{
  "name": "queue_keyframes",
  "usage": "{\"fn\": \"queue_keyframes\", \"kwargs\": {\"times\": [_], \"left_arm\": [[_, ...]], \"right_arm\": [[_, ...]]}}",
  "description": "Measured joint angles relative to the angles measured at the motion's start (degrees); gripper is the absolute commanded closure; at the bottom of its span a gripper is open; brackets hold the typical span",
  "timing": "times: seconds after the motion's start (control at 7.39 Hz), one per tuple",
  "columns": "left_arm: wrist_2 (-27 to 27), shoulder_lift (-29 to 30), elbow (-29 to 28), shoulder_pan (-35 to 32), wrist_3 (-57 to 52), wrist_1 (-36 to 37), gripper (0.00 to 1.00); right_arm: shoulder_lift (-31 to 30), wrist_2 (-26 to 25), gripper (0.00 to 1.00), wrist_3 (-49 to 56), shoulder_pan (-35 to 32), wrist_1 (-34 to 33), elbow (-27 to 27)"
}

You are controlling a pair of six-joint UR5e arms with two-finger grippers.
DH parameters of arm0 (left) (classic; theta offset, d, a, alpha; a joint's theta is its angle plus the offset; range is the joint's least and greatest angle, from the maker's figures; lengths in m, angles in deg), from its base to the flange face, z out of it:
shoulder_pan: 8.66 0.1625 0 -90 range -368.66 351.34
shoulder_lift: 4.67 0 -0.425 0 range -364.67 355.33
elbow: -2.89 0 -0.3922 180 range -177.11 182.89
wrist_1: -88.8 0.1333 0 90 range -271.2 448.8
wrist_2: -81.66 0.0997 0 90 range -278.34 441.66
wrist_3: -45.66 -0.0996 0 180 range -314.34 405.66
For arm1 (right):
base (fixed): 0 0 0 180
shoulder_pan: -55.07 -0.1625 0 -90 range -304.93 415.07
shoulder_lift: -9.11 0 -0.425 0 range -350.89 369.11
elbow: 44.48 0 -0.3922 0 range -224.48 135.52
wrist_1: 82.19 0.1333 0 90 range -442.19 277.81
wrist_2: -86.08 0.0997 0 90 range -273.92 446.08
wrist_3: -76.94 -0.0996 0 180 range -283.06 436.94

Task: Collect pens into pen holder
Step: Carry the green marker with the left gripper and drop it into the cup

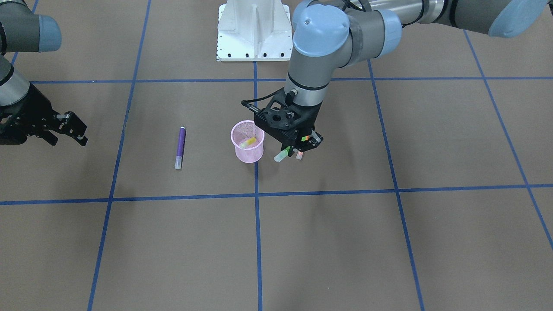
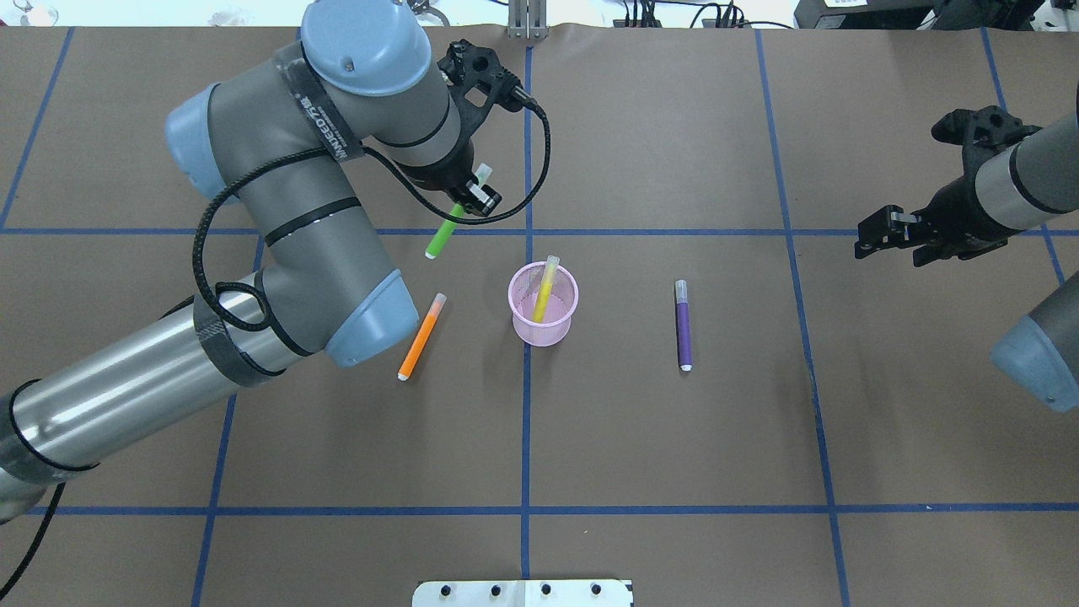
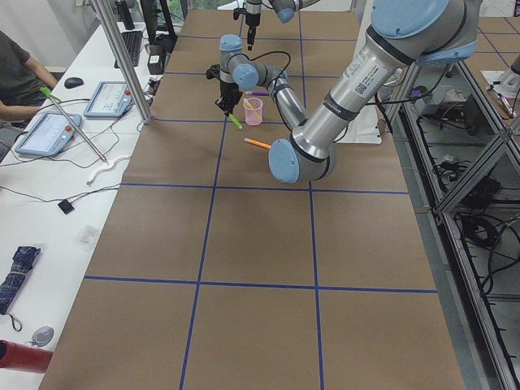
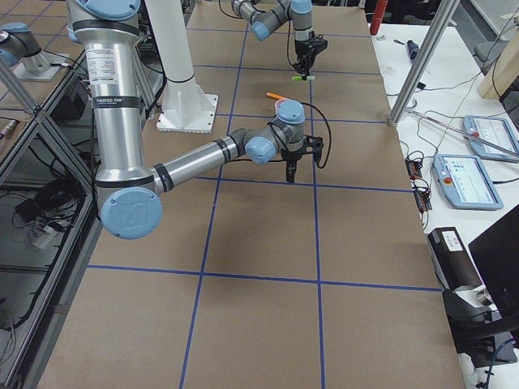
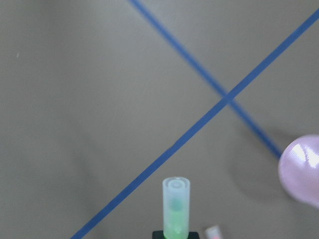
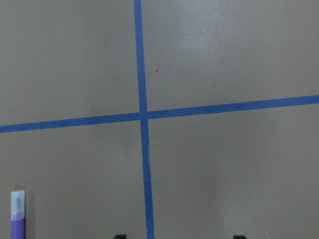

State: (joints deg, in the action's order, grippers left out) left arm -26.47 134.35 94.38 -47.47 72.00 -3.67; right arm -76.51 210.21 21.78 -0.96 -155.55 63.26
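Observation:
Next, my left gripper releases the green pen inside the pink mesh pen holder [image 1: 246, 142], next to the yellow pen. The green pen is now tilted above the table.
My left gripper [image 2: 470, 196] is shut on the green pen [image 2: 442, 233] and holds it tilted above the table, just beside the pink mesh pen holder [image 2: 544, 314]. The green pen's pale cap shows in the left wrist view [image 5: 175, 206] and in the front view [image 1: 281, 155]. The yellow pen [image 2: 545, 289] stands inside the pen holder [image 1: 247, 147]. The orange pen [image 2: 420, 335] lies on the table to the holder's left. The purple pen [image 2: 683, 324] lies to its right. My right gripper [image 2: 889, 247] is open and empty, far right of the purple pen [image 1: 180, 147].
Brown table paper with a blue tape grid [image 2: 527, 421]. The white robot base plate [image 1: 253, 32] stands at the robot's edge of the table. Operators' desks with tablets [image 3: 49, 130] lie beyond the far edge.

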Motion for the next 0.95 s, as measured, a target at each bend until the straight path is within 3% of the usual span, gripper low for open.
{"fn": "queue_keyframes", "kwargs": {"times": [0.41, 0.81, 0.95], "left_arm": [[12.64, 0.62, -0.45, 6.80, 7.00, -10.01, 1.00], [14.48, 0.69, -0.41, 9.17, 8.12, -12.52, 1.00], [14.56, 0.62, -0.37, 9.76, 8.15, -12.66, 0.60]], "right_arm": [[0.24, -0.12, 0.01, -0.41, 0.03, -0.01, -0.04], [0.49, -0.08, 0.01, -0.66, 0.11, -0.30, -0.08], [0.52, -0.10, 0.01, -0.71, 0.12, -0.39, -0.08]]}}
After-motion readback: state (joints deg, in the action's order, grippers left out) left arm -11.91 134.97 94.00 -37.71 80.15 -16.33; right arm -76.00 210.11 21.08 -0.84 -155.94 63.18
